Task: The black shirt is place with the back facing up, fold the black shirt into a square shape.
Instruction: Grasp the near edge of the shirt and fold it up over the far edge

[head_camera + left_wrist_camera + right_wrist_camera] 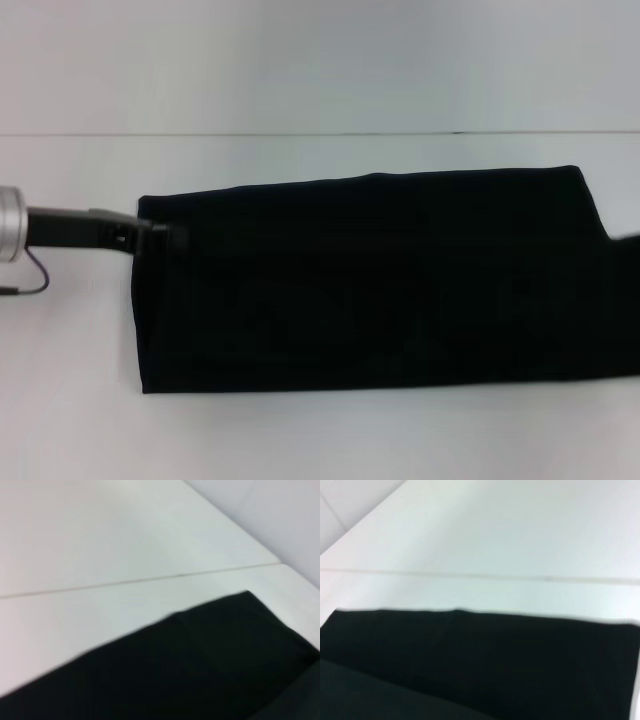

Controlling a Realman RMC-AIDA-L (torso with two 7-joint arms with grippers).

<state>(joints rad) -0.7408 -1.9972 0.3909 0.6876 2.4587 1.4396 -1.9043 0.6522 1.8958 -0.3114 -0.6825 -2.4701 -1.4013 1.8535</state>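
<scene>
My left gripper needs to release the lifted edge of the black shirt at its far corner (150,195), near the seam of the table.
The black shirt (370,285) lies only partly on the white table (70,400), a layer of it held up between my grippers, and shows as a long rectangle running left to right; its right end reaches the picture's edge. My left gripper (168,235) comes in from the left and its tip rests at the shirt's left edge, just below the far left corner. The left wrist view shows the shirt's far edge and a corner (210,660). The right wrist view shows its far edge close up (480,665). My right gripper does not stand out; a dark shape at the shirt's right end (625,262) blends into the cloth.
The left arm's silver wrist (8,222) and a thin black cable (30,280) sit at the left edge. A seam line (320,133) crosses the table behind the shirt. White table surface lies in front of and behind the shirt.
</scene>
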